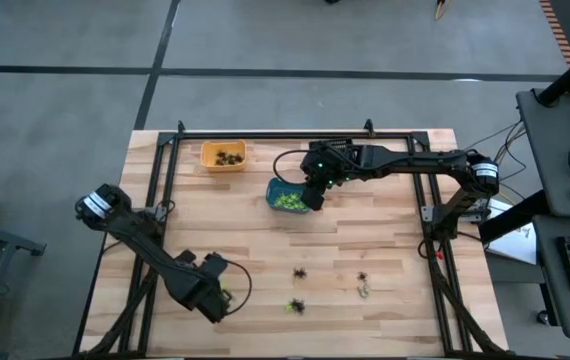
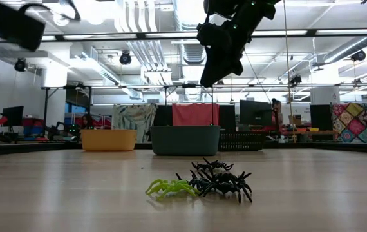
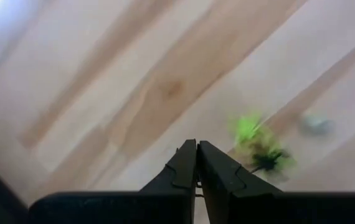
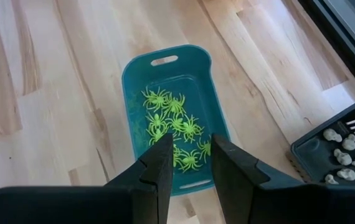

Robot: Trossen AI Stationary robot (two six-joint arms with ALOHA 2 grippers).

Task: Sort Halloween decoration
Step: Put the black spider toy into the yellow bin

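Next, I release the tiny spider from my left gripper among the dark spiders in the orange bin [image 1: 228, 158].
Tiny spider trinkets lie on the wooden table: a lime green one [image 2: 169, 188] against a black clump [image 2: 221, 182], also seen from above [image 1: 295, 306], a black one [image 1: 298, 272] and another black one [image 1: 362, 277] over a pale one [image 1: 364, 292]. My left gripper [image 3: 197, 144] is shut near the table's near left, above the wood, with a blurred green and black spider [image 3: 258, 148] ahead of it. My right gripper [image 4: 192, 144] stands open above the teal bin [image 4: 134, 81], which holds several green spiders [image 4: 174, 121]. My left gripper points down with its fingers closed together. A lime green speck [image 1: 227, 296] shows right beside it in the high view. Nothing shows between the fingertips in its own wrist view, so I cannot tell whether it holds that speck.
An orange bin [image 1: 223, 156] with dark spiders stands at the far left of the table. A black bin [image 4: 339, 149] with pale pieces sits beside the teal bin. A dark frame rail [image 1: 295, 133] runs along the far edge. Bare wood [image 1: 265, 240] lies between the arms.
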